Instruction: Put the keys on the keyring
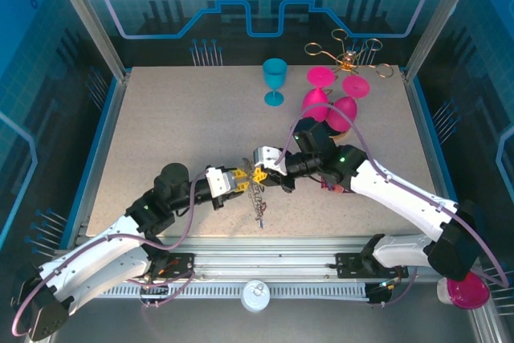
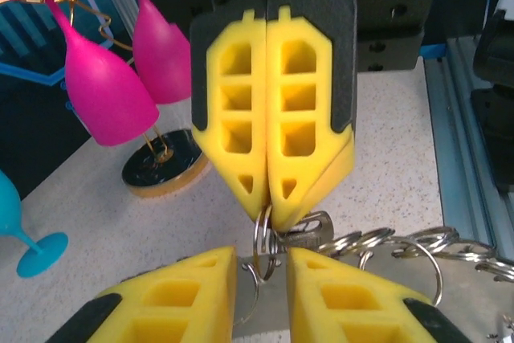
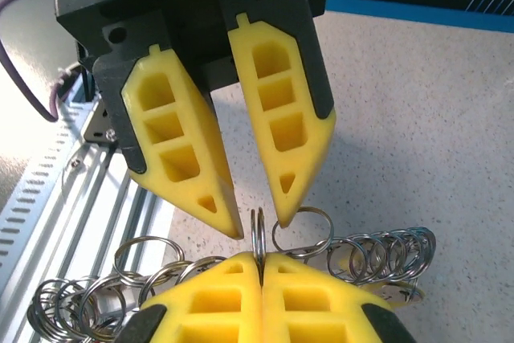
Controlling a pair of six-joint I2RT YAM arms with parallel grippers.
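The robot's right gripper covers the lower part of the upright split ring, so the left gripper will pinch the ring's free top (image 3: 257,219) before the right gripper opens and backs away.
My right gripper (image 1: 263,171) (image 3: 259,261) is shut on one upright split ring (image 3: 259,234) of the keyring, a floppy chain of silver rings (image 1: 259,202) (image 3: 377,255) that trails to both sides and hangs down to the table. A plain silver key (image 2: 321,226) lies against that ring, just under the right gripper (image 2: 269,206). My left gripper (image 1: 247,177) (image 2: 261,259) (image 3: 257,214) faces it tip to tip and is open. Its fingers (image 3: 201,166) stand on either side of the held ring without touching it. A yellow key head is visible among the rings.
Pink goblets (image 1: 329,106) (image 2: 104,94) and a teal goblet (image 1: 275,82) stand behind the grippers, with a gold wire stand (image 1: 349,54) at the back right. A black round base (image 2: 165,162) lies near the goblets. The aluminium rail (image 1: 265,267) runs along the near edge.
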